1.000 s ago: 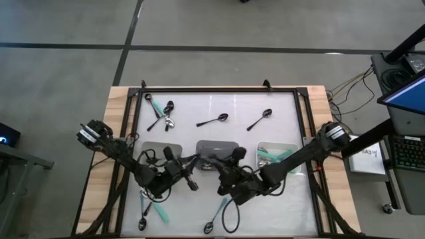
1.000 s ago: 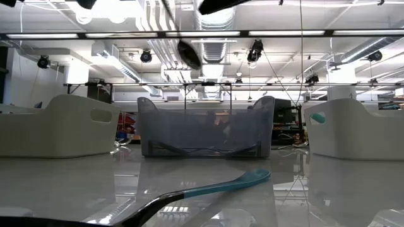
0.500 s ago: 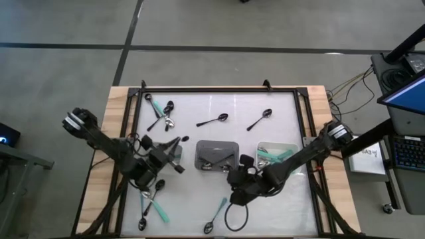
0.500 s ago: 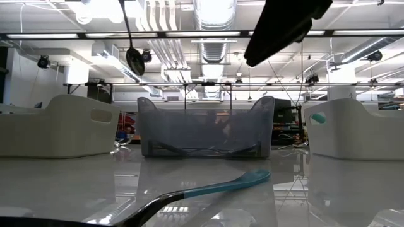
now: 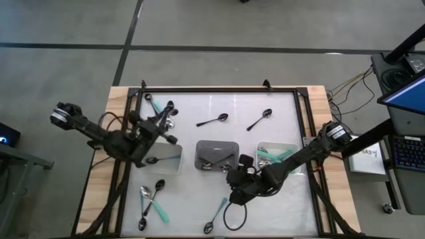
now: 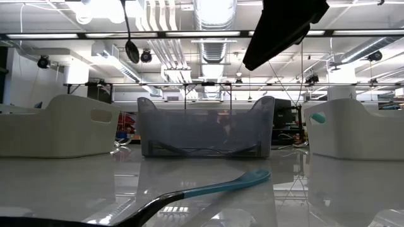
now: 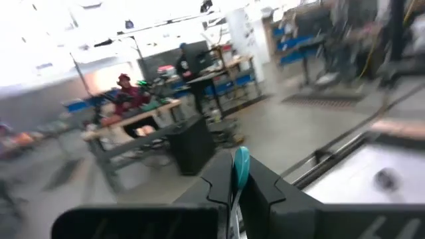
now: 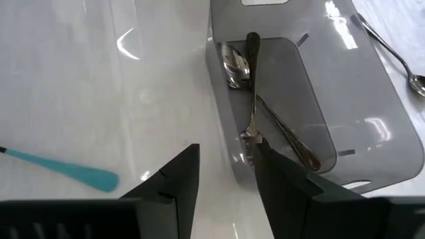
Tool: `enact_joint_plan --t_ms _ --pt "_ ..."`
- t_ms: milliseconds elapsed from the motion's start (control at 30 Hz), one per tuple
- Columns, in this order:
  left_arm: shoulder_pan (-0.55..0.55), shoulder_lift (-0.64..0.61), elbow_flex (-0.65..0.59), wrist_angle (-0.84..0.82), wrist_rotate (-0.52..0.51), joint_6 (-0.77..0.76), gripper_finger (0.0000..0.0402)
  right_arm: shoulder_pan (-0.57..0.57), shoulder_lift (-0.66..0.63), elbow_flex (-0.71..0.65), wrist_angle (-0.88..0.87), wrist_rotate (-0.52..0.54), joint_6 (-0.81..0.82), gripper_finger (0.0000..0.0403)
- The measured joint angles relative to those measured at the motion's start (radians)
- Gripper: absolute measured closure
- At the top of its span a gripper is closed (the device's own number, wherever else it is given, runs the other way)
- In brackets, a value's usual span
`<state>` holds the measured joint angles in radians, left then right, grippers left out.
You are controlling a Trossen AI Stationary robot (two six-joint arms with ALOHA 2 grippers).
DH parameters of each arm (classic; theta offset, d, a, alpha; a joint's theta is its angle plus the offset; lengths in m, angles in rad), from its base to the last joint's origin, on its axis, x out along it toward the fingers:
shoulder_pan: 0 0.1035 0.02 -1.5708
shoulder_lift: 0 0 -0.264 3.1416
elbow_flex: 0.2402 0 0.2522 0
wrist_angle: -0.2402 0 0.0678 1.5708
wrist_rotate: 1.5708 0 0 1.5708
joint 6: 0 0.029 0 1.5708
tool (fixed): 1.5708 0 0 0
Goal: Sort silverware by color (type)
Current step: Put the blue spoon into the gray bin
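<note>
My left gripper should release the blue spoon so that it lies beside the spoon in the pale tray (image 5: 161, 165) that is under my left gripper.
My left gripper (image 5: 160, 125) is raised over the far edge of the left tray (image 5: 163, 159) and is shut on a spoon. The spoon's blue end (image 7: 240, 167) shows between the fingers, and a dark bowl on a thin stem (image 6: 132, 50) shows high in the low view. My right gripper (image 5: 234, 183) is open and empty. It hovers just near of the grey middle tray (image 8: 299, 113), which holds silver spoons (image 8: 249, 99). Black spoons (image 5: 214, 121) lie at the far side. A mint-green spoon (image 8: 66, 167) lies on the table. My left gripper pinches the spoon between its two fingers. The blue end (image 7: 240, 167) sticks out past the fingertips. The fingers slant upward, away from the table. The spoon is lifted clear of the table and trays.
The right tray (image 5: 277, 154) holds mint-green spoons. Loose spoons lie at the far left (image 5: 159, 113), at the near left (image 5: 151, 199) and at the near middle (image 5: 214, 218). Another black spoon (image 5: 260, 119) lies at the far right. A black cable loop (image 5: 234, 216) lies near the right arm.
My left gripper has gone from beside the middle tray toward the table's left and far edges, rising and tipping upward with the spoon still in its fingers. My right gripper has drawn back from the middle tray toward the near edge.
</note>
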<state>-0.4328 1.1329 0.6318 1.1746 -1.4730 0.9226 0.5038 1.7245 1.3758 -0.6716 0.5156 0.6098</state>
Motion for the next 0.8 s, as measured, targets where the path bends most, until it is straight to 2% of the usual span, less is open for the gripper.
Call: enact_joint_plan --t_ms 167,333,433,500,567,600,667,733,800 --pt "0.083 0.013 0.073 -0.266 -0.001 -0.023 0.0401 -0.011 0.0 0.0 0.0 0.0 -0.005 0.0267" --pt "0.2 0.029 0.191 -0.428 0.007 -0.046 0.0401 -0.015 0.0 0.0 0.001 0.0 -0.007 0.0267" --pt "0.246 0.032 0.251 -0.559 0.07 -0.081 0.0401 -0.014 0.0 0.0 0.001 0.0 -0.007 0.0271" --pt "0.281 0.032 0.292 -0.734 0.128 -0.142 0.0401 -0.013 0.0 0.0 0.002 0.0 -0.008 0.0272" --pt "0.325 0.032 0.344 -1.008 0.202 -0.294 0.0401 -0.014 0.0 0.0 0.002 0.0 -0.01 0.0272" --pt "0.351 0.032 0.378 -1.177 0.273 -0.407 0.0401 -0.014 0.0 0.0 0.002 0.0 -0.011 0.0272" --pt "0.417 0.043 0.452 -1.507 0.488 -0.678 0.0401 -0.014 0.0 0.0 0.003 0.0 -0.008 0.0272" --pt "0.496 0.066 0.513 -1.725 0.678 -0.879 0.0401 -0.014 0.0 0.0 0.003 0.0 -0.003 0.0273" --pt "0.549 0.085 0.545 -1.847 0.732 -0.939 0.0401 -0.014 0.0 0.0 0.003 0.0 0.0 0.0273"
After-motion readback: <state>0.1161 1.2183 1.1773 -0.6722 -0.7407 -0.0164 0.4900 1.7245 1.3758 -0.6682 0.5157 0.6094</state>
